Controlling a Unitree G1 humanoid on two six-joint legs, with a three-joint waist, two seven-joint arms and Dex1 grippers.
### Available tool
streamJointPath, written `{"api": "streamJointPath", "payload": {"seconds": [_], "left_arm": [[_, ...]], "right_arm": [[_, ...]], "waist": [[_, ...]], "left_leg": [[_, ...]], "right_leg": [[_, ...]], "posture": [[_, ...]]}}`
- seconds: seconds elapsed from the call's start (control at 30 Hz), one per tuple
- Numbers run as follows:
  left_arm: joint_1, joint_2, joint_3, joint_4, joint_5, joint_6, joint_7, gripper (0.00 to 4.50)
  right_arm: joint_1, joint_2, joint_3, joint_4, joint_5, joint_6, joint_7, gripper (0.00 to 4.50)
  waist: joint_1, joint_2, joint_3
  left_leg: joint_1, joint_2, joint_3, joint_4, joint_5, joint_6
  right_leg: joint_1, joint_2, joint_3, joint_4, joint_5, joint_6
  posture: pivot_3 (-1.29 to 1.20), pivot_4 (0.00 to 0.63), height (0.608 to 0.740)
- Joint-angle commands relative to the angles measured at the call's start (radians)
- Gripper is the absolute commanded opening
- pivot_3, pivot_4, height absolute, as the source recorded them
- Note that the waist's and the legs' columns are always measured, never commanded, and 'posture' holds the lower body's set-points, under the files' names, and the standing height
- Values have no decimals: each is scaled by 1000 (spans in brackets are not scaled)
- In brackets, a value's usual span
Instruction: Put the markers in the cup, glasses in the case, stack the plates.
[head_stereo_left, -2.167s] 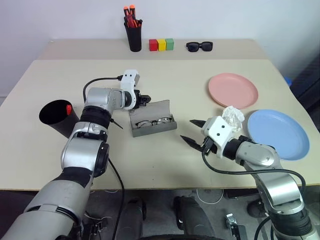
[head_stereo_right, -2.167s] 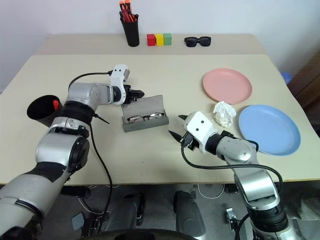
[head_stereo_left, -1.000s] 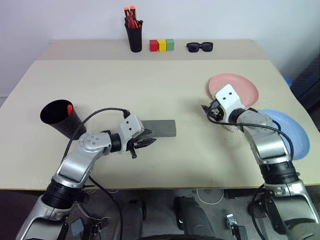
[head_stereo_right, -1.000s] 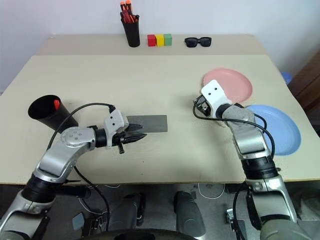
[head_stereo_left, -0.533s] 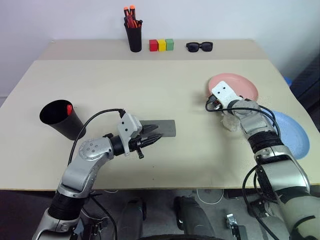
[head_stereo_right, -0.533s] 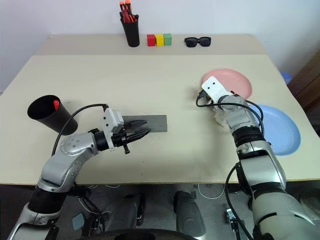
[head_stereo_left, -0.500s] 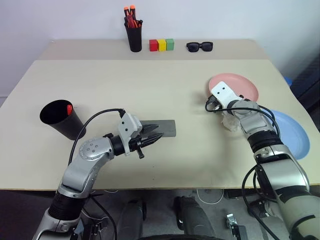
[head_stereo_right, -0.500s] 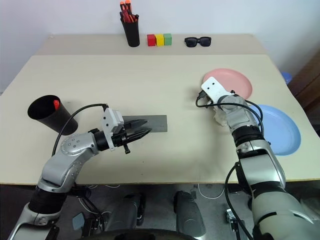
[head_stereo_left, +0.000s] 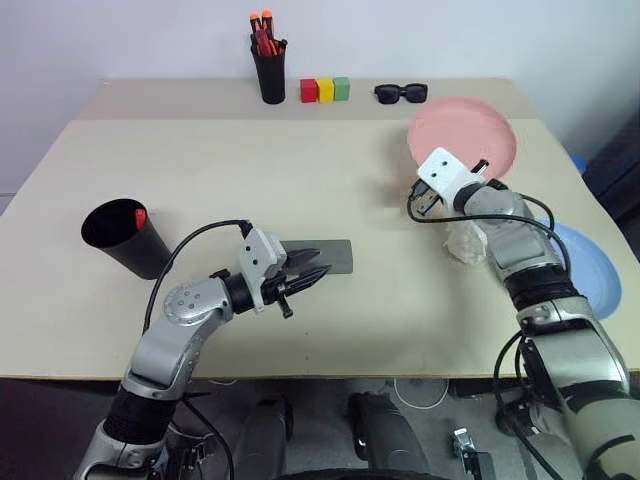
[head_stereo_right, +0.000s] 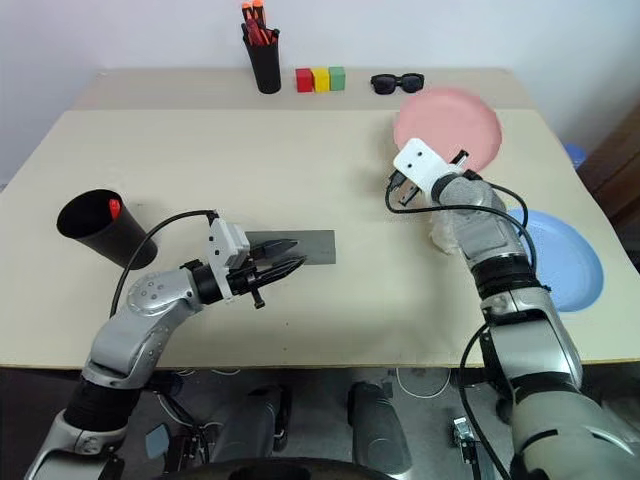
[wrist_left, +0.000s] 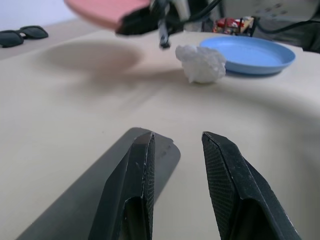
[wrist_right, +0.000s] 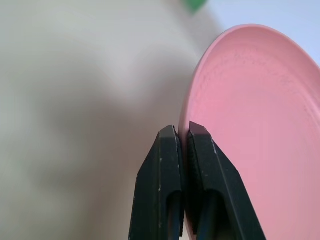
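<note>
My right gripper is going to release the salmon pink plate on top of the light blue plate (head_stereo_left: 561, 267), next to the white paper ball.
My right gripper (wrist_right: 182, 131) is shut on the rim of the salmon pink plate (head_stereo_left: 462, 135), which it holds tilted above the table at the far right. On the table below and to the right lies the light blue plate (head_stereo_left: 585, 265), partly hidden by my right arm. The grey case (head_stereo_left: 325, 255) lies closed at mid-table; the glasses are hidden. Just in front of the case's near end, my left gripper (head_stereo_left: 318, 275) is open with nothing between its fingers. At the left stands the black cup (head_stereo_left: 125, 238) with a red marker (head_stereo_left: 139, 215) in it.
A crumpled white paper ball (head_stereo_left: 465, 240) lies under my right forearm beside the blue plate. Along the back edge stand a black pen pot (head_stereo_left: 268, 70), three coloured blocks (head_stereo_left: 321, 90) and black sunglasses (head_stereo_left: 401, 93).
The case still lies closed. My right gripper has shut on the pink plate's rim and lifted it off the table. The left gripper has moved to the case's near end.
</note>
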Motion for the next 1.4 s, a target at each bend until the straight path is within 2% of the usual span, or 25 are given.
{"api": "streamJointPath", "payload": {"seconds": [0.03,0.23,0.4,0.57,0.77,0.87,1.07,1.27,1.4], "left_arm": [[-42,-19,3,7,-35,-19,-23,1479],[-126,-67,-47,43,-75,-24,-104,1479],[-189,-117,-115,94,-62,-42,-162,1479],[-217,-142,-156,135,-36,-71,-191,1479],[-218,-138,-152,125,-39,-67,-190,1479],[-206,-128,-146,110,-41,-62,-186,1479],[-191,-114,-143,94,-43,-55,-169,1479],[-202,-116,-140,107,-38,-62,-155,1479],[-203,-115,-136,109,-35,-65,-143,1479]], "right_arm": [[92,-80,-138,-300,103,111,80,37],[438,-238,-388,-700,211,331,203,37],[764,-262,-566,-904,250,433,270,37],[936,-229,-578,-940,213,431,230,37],[947,-231,-559,-867,213,426,207,37],[948,-255,-540,-829,202,407,216,1016],[892,-240,-555,-834,259,401,222,3962],[798,-177,-510,-861,367,429,225,3962],[704,-130,-384,-770,314,399,158,3962]], "waist": [[6,0,0],[8,0,0],[1,2,-1],[-7,4,-3],[0,4,-3],[1,4,-3],[-1,4,-3],[0,3,-2],[-1,4,-2]], "left_leg": [[0,0,0,0,0,0],[0,0,-2,0,0,1],[2,0,-1,1,0,1],[7,0,2,1,-1,1],[7,0,2,2,-1,1],[7,0,2,1,-1,1],[7,0,1,1,-1,1],[6,0,1,1,-1,1],[6,0,1,2,-1,1]], "right_leg": [[0,0,0,0,0,0],[4,0,-1,-2,0,0],[6,0,-1,-2,-3,-4],[8,1,1,-2,-3,-4],[9,0,2,-2,-5,-2],[9,0,2,-3,-4,-4],[9,0,2,-3,-4,-4],[9,1,1,-3,-4,-4],[9,1,1,-3,-4,-4]], "posture": [[0,150,740],[0,150,740],[0,150,740],[0,150,740],[0,150,740],[0,150,740],[0,150,740],[0,150,740],[0,150,740]]}}
